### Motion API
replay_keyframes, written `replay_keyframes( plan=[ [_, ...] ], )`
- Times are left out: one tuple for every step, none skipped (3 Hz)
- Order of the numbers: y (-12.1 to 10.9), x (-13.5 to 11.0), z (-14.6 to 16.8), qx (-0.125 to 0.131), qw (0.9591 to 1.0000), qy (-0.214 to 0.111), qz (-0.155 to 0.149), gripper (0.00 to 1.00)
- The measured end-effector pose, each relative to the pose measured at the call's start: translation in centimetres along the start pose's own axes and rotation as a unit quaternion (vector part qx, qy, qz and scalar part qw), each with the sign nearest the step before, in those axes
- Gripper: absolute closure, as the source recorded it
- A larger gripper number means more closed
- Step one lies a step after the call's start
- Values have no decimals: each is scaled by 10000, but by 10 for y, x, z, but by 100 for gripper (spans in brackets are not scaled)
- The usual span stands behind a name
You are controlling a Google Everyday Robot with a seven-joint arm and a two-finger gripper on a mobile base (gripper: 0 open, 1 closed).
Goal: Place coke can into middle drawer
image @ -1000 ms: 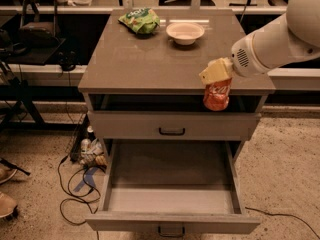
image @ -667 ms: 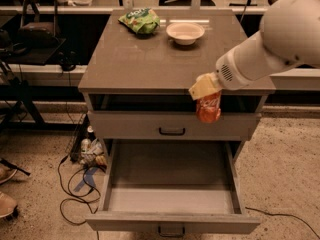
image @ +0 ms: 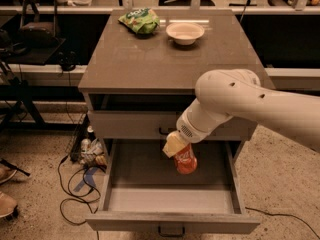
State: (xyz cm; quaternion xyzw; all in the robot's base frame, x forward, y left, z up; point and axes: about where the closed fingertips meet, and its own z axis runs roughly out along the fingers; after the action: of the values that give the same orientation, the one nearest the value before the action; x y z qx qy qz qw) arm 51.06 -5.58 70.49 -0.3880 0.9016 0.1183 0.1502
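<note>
I will use my gripper to set the coke can down on the grey drawer's bottom near the front panel [image: 144, 197], toward the side where the cables are. The can still hangs above the drawer floor.
The coke can [image: 185, 160] is red with white lettering and hangs tilted in my gripper [image: 174, 145], over the open middle drawer [image: 135, 199]. The drawer is pulled out below the cabinet, its grey floor and side walls showing and a small black handle on the front panel. My gripper's cream fingers are shut on the can's upper end, just in front of the closed upper drawer front [image: 125, 125]. The can is held above the drawer floor, near its middle and a little to the right.
A green snack bag [image: 140, 20] and a white round bowl [image: 185, 32] sit at the back of the cabinet top [image: 125, 64]. Cables and small items [image: 85, 156] lie on the floor at the left. My white arm [image: 250, 101] crosses from the right.
My arm has swung left and down with the can. The can has gone from the cabinet's right front edge to in front of the upper drawer, over the open drawer.
</note>
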Motion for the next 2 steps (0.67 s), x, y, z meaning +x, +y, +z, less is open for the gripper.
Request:
replay_keyframes(
  plan=[
    [0, -1, -2, 10, 10000, -16, 1, 100],
    [3, 2, 19, -196, 9996, -67, 175, 100]
  ],
)
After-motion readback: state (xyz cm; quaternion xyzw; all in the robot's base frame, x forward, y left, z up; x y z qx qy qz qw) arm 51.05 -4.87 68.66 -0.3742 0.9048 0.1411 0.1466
